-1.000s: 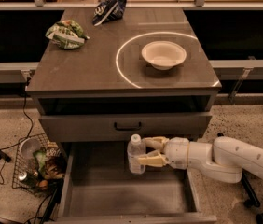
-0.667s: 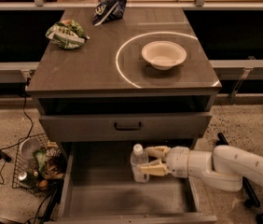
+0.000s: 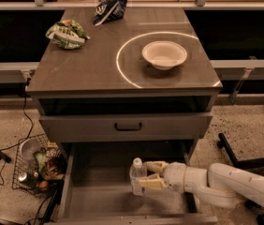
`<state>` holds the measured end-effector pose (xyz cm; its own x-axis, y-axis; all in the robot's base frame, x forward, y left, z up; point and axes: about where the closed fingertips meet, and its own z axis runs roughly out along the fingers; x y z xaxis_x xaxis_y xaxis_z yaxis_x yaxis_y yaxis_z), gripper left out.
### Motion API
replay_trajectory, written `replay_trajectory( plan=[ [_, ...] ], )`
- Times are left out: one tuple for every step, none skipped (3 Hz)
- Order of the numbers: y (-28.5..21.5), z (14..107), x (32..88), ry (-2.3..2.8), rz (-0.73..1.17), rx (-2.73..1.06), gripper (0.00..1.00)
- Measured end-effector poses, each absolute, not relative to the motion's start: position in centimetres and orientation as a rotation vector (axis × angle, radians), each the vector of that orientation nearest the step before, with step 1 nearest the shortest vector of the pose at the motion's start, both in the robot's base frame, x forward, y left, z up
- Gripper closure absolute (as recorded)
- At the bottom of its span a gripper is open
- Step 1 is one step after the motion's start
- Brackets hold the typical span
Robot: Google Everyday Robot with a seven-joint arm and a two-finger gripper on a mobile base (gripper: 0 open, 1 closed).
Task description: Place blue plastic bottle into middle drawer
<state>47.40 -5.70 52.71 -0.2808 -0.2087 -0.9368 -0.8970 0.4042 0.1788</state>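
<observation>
Next, my gripper lets go of the plastic bottle upright on the middle drawer's grey bottom (image 3: 135, 197), below the dark handle.
The plastic bottle (image 3: 137, 176), clear with a white cap, is held upright inside the pulled-out middle drawer (image 3: 122, 201), low over its bare grey floor. My gripper (image 3: 147, 175) reaches in from the right on a white arm (image 3: 225, 184). Its yellowish fingers (image 3: 151, 183) are shut on the bottle's right side, one above the other. Whether the bottle's base touches the floor cannot be told.
Above the open drawer is a closed drawer front with a dark handle (image 3: 128, 126). On the cabinet top sit a white bowl (image 3: 164, 54), a green snack bag (image 3: 66, 33) and a dark blue bag (image 3: 109, 8). A wire basket of trash (image 3: 37, 165) stands left of the drawer.
The gripper has carried the bottle lower and a little to the right, deeper into the open drawer. The bottle stays upright in the grip.
</observation>
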Motion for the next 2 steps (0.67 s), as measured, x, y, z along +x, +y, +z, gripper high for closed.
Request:
replay_trajectory(
  plan=[
    [-5.3,50.0,47.4,1.749,0.958,-0.923,1.0],
    [-4.9,47.8,48.0,1.749,0.967,-0.894,1.0]
  ],
)
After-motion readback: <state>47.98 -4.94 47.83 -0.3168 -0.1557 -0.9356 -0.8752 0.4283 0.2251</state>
